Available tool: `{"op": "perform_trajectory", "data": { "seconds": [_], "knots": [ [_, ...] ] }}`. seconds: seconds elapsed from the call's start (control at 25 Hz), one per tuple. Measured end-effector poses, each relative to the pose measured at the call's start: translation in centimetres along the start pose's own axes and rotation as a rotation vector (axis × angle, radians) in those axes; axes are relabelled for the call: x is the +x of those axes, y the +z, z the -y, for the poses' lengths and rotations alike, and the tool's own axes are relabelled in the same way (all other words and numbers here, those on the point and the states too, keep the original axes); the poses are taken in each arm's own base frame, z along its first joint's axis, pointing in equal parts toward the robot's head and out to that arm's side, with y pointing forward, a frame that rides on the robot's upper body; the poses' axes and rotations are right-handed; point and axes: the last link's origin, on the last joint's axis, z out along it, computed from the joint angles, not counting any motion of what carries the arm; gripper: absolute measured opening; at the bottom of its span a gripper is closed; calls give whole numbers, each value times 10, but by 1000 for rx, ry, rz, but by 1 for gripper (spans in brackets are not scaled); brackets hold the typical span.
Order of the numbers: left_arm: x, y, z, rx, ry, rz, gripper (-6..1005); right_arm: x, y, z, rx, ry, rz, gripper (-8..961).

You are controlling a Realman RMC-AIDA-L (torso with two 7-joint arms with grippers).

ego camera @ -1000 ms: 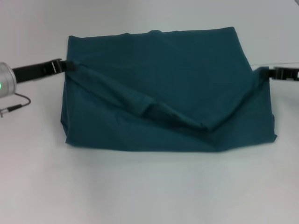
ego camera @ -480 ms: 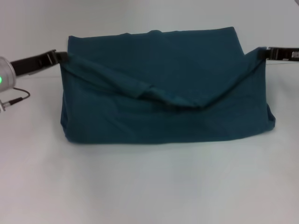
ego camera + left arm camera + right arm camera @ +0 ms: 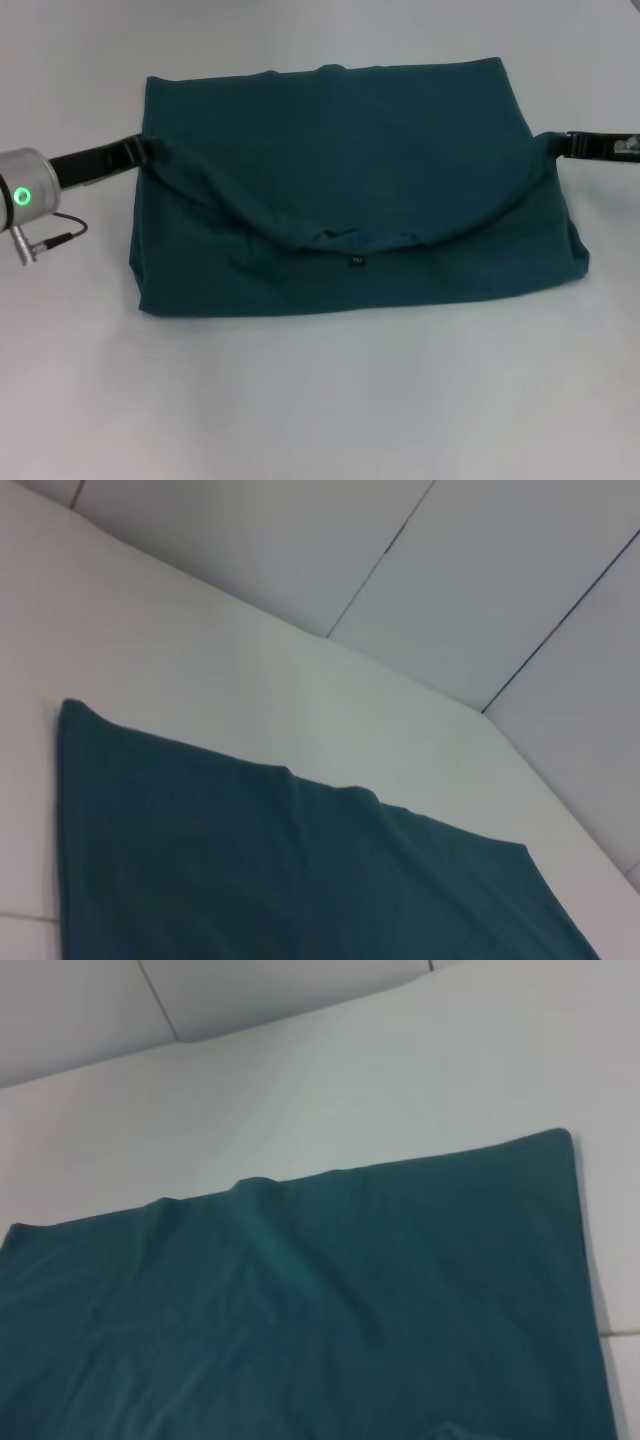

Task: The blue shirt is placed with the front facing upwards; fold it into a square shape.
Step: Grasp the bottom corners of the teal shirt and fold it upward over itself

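Observation:
Next, I release the blue shirt's lifted corner with my left gripper on the shirt's flat layer, midway (image 3: 156, 184) along its side edge.
The blue shirt (image 3: 330, 140) lies spread on the white table, partly folded over itself. Its upper layer hangs in a sagging curve between my two grippers. My left gripper (image 3: 147, 150) is shut on the shirt's left edge, and my right gripper (image 3: 558, 143) is shut on its right edge. A small dark label (image 3: 357, 262) shows just below the sagging edge. The left wrist view shows only the shirt's flat far part (image 3: 250, 870), and so does the right wrist view (image 3: 300, 1300). Neither wrist view shows fingers.
The white table (image 3: 320, 400) stretches bare in front of the shirt and on both sides. A silver wrist section with a green light (image 3: 22, 195) and a short cable sits at the left. Pale wall panels (image 3: 450, 570) stand behind the table.
Both grippers rose with the shirt's edge, then came down slightly. The held layer now sags in a smoother curve, and the small dark label has come into view.

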Motion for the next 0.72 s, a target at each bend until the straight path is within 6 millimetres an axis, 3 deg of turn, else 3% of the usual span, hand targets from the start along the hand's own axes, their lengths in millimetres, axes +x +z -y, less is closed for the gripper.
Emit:
{"op": "perform_trajectory", "data": {
  "seconds": [0.68, 0.72],
  "knots": [
    [-17, 8, -11, -20, 40, 48, 13, 6, 5, 0, 28, -13, -9, 39],
    [-17, 9, -11, -20, 44, 48, 13, 6, 4, 0, 29, -13, -8, 100]
  ]
}}
